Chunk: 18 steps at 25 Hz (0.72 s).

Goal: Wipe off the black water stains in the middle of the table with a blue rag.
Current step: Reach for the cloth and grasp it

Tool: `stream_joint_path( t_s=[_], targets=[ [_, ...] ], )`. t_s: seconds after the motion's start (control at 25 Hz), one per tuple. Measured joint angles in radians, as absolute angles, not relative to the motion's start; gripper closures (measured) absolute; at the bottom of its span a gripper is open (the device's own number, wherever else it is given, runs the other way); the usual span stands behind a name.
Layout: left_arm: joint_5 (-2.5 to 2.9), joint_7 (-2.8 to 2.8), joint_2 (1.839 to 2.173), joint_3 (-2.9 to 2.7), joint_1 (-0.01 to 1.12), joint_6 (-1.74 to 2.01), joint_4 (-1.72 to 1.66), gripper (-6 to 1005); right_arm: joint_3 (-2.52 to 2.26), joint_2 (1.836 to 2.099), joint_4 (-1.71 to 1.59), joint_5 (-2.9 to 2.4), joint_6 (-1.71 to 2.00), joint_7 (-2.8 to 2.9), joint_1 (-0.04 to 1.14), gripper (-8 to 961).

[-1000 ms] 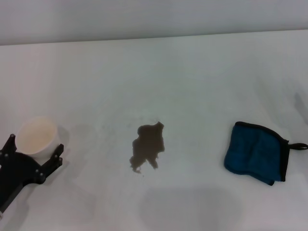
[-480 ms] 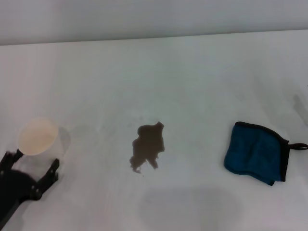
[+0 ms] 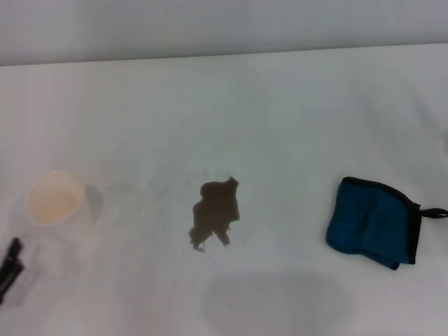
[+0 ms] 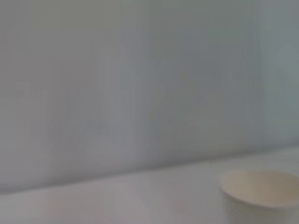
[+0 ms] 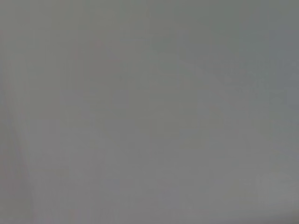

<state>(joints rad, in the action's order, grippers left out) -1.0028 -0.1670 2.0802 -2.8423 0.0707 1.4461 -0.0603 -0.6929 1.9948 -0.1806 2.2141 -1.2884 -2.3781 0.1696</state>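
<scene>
The folded blue rag has a black loop that should stay free. My right gripper should next move to the middle of the folded blue rag (image 3: 373, 221) and close there.
The brown stains (image 3: 215, 213) lie as a dark jagged blotch in the middle of the white table (image 3: 280, 112), with small droplets at its near edge. The blue rag (image 3: 371, 222) lies folded to the right of the stains, its black loop pointing right. Only a small black part of my left gripper (image 3: 8, 260) shows at the lower left edge of the head view, near the paper cup and apart from it. My right gripper is out of view, and the right wrist view shows only a plain grey surface.
A white paper cup (image 3: 54, 199) stands upright on the left of the table, free of the gripper; it also shows in the left wrist view (image 4: 261, 191). The table's far edge meets a grey wall (image 3: 210, 28).
My left gripper, which was around the paper cup, has let go and pulled back toward the lower left, almost out of the head view. The cup stays standing. Rag and stains have not moved.
</scene>
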Motion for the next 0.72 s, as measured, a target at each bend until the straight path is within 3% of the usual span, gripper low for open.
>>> stream_joint_path(
  t_s=[0.28, 0.56, 0.72],
  targets=[
    [-1.145, -0.167, 2.08, -2.842, 0.043, 1.536, -0.053, 116, -0.699, 1.979, -0.533, 1.892, -1.131, -1.685, 0.121, 115],
    [-1.224, -0.155, 2.077, -2.842, 0.055, 1.58, -0.048, 115, -0.699, 1.899, -0.79, 1.471, -1.253, -1.152, 0.227, 115],
    [-1.237, -0.136, 2.077, -2.841, 0.076, 1.583, -0.047, 115, -0.699, 1.879, -1.008, 1.22, -1.369, -0.9, 0.292, 115]
  ],
)
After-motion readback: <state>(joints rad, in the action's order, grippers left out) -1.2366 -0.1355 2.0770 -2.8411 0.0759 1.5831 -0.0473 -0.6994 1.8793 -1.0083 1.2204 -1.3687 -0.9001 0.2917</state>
